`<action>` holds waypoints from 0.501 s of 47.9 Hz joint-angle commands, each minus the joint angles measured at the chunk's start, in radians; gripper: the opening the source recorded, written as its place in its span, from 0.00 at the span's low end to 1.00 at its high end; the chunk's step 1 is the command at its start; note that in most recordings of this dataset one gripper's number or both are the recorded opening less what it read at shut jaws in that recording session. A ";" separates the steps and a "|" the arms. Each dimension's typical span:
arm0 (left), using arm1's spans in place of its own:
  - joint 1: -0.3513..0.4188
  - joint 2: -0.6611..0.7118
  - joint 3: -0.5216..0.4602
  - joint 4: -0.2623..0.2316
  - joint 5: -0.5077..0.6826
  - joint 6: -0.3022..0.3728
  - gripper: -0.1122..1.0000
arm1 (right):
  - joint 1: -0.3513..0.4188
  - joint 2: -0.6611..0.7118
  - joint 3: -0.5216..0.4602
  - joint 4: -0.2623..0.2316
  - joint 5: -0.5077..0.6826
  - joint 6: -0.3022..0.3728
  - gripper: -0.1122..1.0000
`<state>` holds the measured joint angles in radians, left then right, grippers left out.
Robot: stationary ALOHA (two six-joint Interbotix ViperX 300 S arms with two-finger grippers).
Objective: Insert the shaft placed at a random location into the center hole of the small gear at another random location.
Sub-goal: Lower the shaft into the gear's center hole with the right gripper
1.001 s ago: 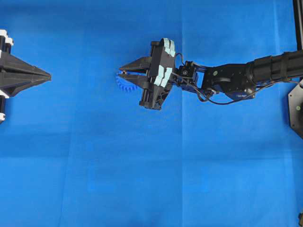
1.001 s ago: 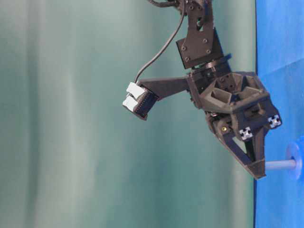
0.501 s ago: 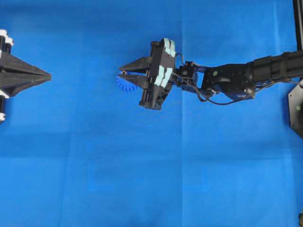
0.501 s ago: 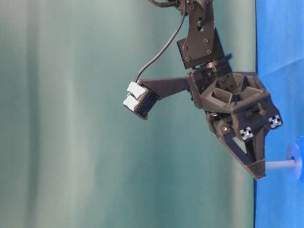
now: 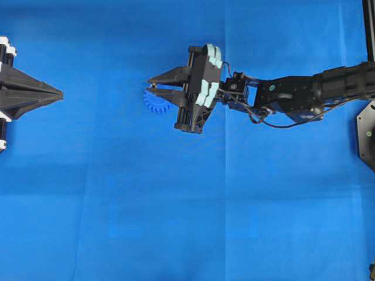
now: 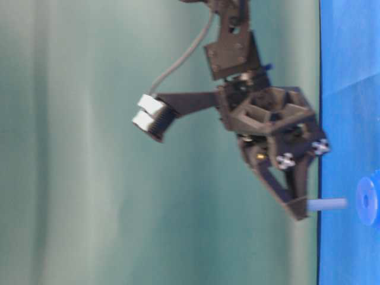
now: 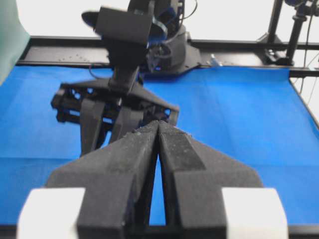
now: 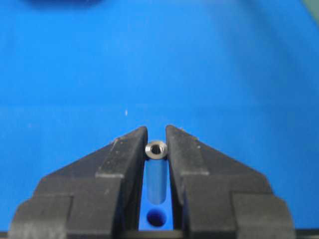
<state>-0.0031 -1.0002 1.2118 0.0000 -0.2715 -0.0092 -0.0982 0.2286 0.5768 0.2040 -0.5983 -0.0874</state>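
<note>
The blue gear is lying on the cloth. Next, my right gripper lets go of the shaft in the dark center hole of the blue gear (image 5: 157, 99) (image 8: 156, 217). The shaft is now pinched just above the gear.
My right gripper (image 5: 150, 85) is shut on the shaft (image 8: 156, 149), a thin silvery pin pinched between its fingertips. In the table-level view the shaft (image 6: 326, 203) sticks out from the gripper (image 6: 300, 208) toward the small blue gear (image 6: 368, 200), with a small gap between the pin's free end and the hub. The gear (image 5: 154, 103) lies flat on the cloth just under the fingertips. In the right wrist view the center hole (image 8: 156, 218) shows dark between the fingers, below the shaft's end. My left gripper (image 5: 58, 93) is shut and empty at the far left.
A blue cloth (image 5: 187, 222) covers the table. The right arm (image 5: 293, 96) reaches in from the right edge. In the left wrist view the shut left gripper (image 7: 158, 124) points at the right arm's gripper (image 7: 119, 107). A black frame (image 7: 239, 47) borders the table's far side.
The right gripper has lifted with the shaft. The pin's end, which met the gear's hub before, now stands off it with a gap. The left gripper has not moved.
</note>
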 commanded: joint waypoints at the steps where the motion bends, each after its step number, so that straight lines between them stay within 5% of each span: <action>1: 0.000 0.003 -0.011 0.003 -0.006 0.002 0.10 | 0.000 -0.040 -0.005 -0.003 -0.006 -0.003 0.12; 24: 0.000 0.003 -0.009 0.002 -0.006 0.002 0.10 | 0.002 0.051 -0.020 0.021 -0.025 0.000 0.12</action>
<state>-0.0015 -1.0002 1.2118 0.0015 -0.2715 -0.0077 -0.0982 0.2869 0.5768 0.2224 -0.6090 -0.0890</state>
